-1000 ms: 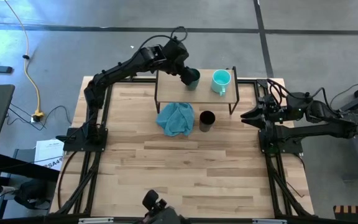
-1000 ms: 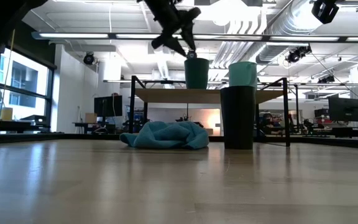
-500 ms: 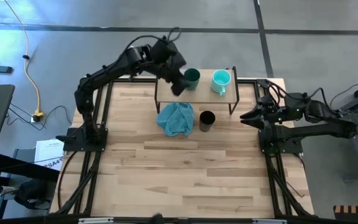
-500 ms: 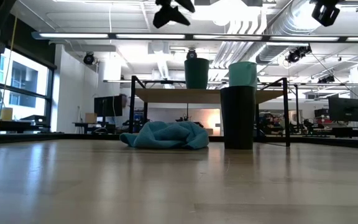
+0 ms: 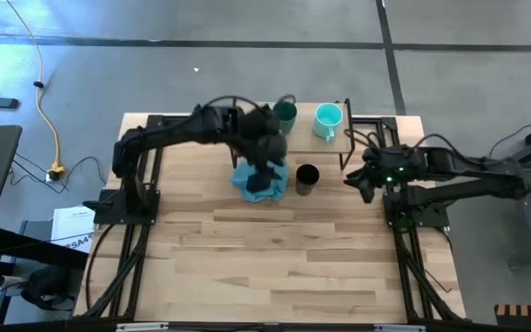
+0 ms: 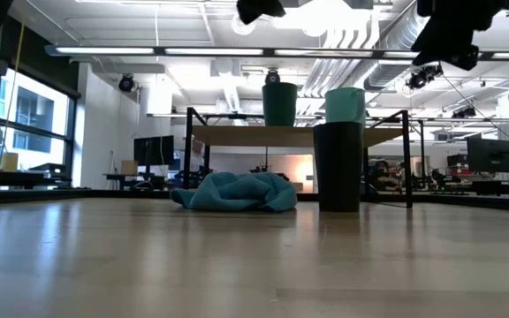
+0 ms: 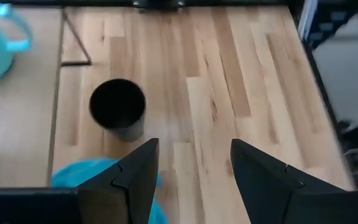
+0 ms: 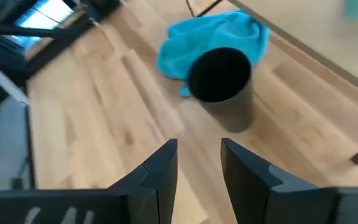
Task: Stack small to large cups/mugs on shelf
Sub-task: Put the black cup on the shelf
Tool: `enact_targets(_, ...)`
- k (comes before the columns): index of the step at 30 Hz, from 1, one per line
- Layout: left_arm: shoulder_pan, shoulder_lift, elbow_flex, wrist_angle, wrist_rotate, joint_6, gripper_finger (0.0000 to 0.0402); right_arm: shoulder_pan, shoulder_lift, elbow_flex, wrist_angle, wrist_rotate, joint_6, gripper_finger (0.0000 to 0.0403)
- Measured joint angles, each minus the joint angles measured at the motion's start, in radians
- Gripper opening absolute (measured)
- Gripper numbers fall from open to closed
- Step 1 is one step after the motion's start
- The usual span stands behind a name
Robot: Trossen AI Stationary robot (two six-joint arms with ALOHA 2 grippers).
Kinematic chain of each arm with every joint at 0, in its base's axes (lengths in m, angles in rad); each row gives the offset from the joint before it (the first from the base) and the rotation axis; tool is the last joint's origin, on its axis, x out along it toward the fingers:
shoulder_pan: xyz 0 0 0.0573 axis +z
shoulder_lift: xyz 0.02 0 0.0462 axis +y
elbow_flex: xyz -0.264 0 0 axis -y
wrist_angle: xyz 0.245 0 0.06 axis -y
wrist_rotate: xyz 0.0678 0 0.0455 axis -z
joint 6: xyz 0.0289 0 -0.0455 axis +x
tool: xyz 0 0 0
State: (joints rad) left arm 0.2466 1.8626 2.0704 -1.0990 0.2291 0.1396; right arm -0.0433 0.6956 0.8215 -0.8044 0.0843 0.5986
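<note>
I need to next move my left gripper to the black cup's rim (image 5: 304, 182) (image 7: 140, 117), on the side facing away from the shelf, and close it there.
The dark teal-green cup (image 5: 285, 112) and the light turquoise mug (image 5: 327, 118) stand upright on the shelf's wooden top board (image 5: 302, 136). The black cup (image 5: 307, 177) stands upright on the table in front of the shelf, next to the blue-teal cloth (image 5: 250, 184). My left gripper (image 5: 267, 171) hovers open and empty over the cloth; its wrist view shows the black cup (image 7: 117, 106) ahead of the fingers. My right gripper (image 5: 356, 175) is open and empty to the right of the black cup (image 8: 219, 78), raised above the table.
The shelf's thin dark legs (image 6: 408, 159) stand just behind and beside the black cup (image 6: 338, 166). The cloth (image 6: 237, 192) lies heaped on the table under the shelf's front edge. Bare wooden tabletop (image 5: 284, 258) spreads toward the near edge.
My left gripper has drawn away from the dark teal-green cup, risen, and swung toward the table's near edge until it is over the cloth. The cup stays upright on the shelf. My right gripper has moved a little toward the left, toward the black cup.
</note>
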Motion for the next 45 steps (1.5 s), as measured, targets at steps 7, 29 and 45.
enact_targets(7,-0.091,0.002,-0.176,0.193,-0.136,0.216,0.0188,0.0,0.09,0.0,-0.007,0.055,-0.016,0.0112)
enact_targets(29,-0.107,0.139,-0.315,0.474,-0.32,0.414,0.0188,0.0,0.092,0.0,0.167,-0.107,-0.042,0.0112)
enact_targets(45,-0.107,0.186,-0.315,0.558,-0.366,0.409,0.0188,0.059,0.061,0.0,0.311,-0.167,-0.054,0.0112)
